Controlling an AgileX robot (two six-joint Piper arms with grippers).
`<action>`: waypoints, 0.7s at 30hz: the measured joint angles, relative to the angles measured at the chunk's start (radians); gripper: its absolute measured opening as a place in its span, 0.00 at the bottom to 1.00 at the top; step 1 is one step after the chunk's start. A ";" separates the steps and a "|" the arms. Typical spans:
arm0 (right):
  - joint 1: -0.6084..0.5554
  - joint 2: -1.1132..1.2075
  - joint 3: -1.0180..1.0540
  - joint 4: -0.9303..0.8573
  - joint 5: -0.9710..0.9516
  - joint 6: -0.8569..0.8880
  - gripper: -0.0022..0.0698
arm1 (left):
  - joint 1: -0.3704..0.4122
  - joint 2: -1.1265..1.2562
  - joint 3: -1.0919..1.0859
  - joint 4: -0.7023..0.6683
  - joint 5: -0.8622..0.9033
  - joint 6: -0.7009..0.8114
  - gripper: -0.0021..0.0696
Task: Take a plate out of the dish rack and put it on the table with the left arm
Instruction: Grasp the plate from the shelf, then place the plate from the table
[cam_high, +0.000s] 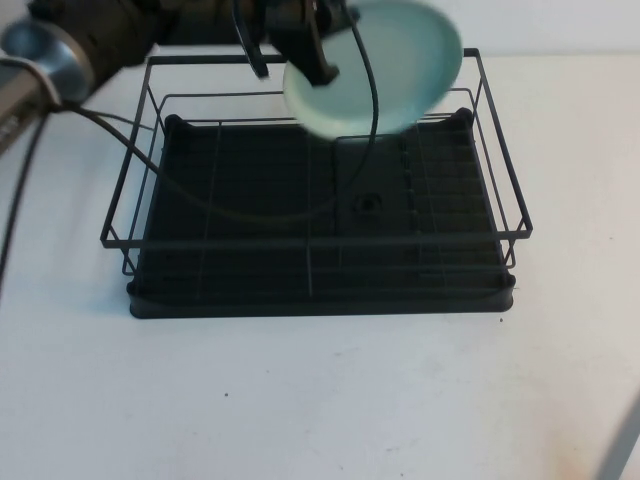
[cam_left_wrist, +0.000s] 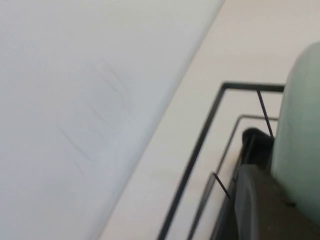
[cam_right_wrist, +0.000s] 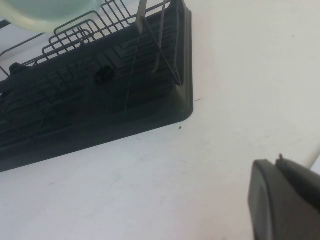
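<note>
My left gripper should set the pale mint-green plate down on the white table (cam_high: 311, 400) in front of the dish rack.
My left gripper (cam_high: 312, 62) is shut on the left edge of the pale mint-green plate (cam_high: 395, 65) and holds it tilted in the air above the back of the black wire dish rack (cam_high: 320, 240). In the left wrist view one dark finger (cam_left_wrist: 257, 205) lies against the plate (cam_left_wrist: 300, 130), over the rack's back corner wires (cam_left_wrist: 200, 145). The right wrist view shows the plate's edge (cam_right_wrist: 45, 12) above the rack (cam_right_wrist: 100, 100). My right gripper (cam_right_wrist: 277, 162) is shut and empty, low over the white table (cam_high: 320, 400) to the right of the rack.
The rack's black tray base (cam_high: 250, 290) holds nothing, with a small wire divider (cam_high: 420, 180) at its back, just right of the middle. A thin piece of the right arm (cam_high: 625, 440) shows at the table's front right corner. White tabletop surrounds the rack.
</note>
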 joint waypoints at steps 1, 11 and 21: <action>0.000 0.000 0.000 0.000 0.000 0.000 0.00 | 0.000 -0.028 0.000 -0.003 -0.002 0.000 0.12; 0.000 0.000 0.000 0.000 0.000 0.000 0.00 | 0.000 -0.345 -0.007 0.178 0.237 -0.490 0.12; 0.000 0.000 0.000 0.000 0.000 0.000 0.00 | 0.151 -0.486 0.221 0.329 0.668 -0.992 0.12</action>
